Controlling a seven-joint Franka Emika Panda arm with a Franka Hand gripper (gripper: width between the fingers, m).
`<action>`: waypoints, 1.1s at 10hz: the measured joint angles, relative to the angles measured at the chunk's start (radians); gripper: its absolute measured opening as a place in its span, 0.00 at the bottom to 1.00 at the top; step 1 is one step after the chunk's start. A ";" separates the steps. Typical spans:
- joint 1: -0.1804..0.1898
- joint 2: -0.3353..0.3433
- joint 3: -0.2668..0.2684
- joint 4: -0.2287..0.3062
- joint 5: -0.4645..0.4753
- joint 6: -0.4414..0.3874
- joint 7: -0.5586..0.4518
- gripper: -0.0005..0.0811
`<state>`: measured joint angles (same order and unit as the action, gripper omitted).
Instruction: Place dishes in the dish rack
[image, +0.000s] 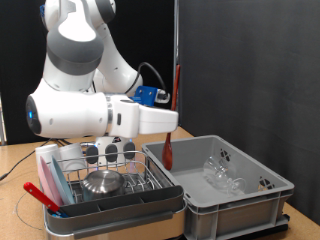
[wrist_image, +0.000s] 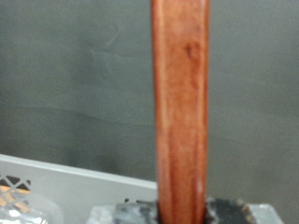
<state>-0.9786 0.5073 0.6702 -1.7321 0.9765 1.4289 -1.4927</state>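
Observation:
My gripper is to let go of the reddish-brown stick in the dish rack's dark front holder (image: 174, 188), at the end beside the grey bin. The stick now hangs high above that end of the holder and needs to go down first.
My gripper (wrist_image: 181, 211) is shut on a thin reddish-brown stick (wrist_image: 181, 103) and holds it upright. The stick (image: 169, 152) hangs high above the end of the dish rack's dark front holder beside the large grey bin (image: 262, 190), and in the exterior view the white hand (image: 172, 126) is in plain view at the end of the arm. The dish rack (image: 150, 203), silver wire with a dark grey front holder, stands at the exterior view's bottom left. A small steel bowl (image: 102, 182) sits upside down in it. Clear glass pieces (image: 224, 172) lie inside the grey bin. The light-blue plate stands in the rack.
A red utensil (image: 38, 195) leans out of the front holder's left end. The white arm link (image: 90, 112) reaches across above the rack. A black curtain fills the background. The wooden table edge shows at the exterior view's bottom left.

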 joint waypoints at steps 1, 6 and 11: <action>0.000 0.010 -0.010 0.006 -0.010 0.000 0.004 0.11; 0.013 0.093 -0.034 0.046 -0.073 0.027 0.004 0.11; 0.026 0.162 -0.037 0.078 -0.109 0.055 0.002 0.11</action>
<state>-0.9527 0.6693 0.6336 -1.6539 0.8675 1.4838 -1.4904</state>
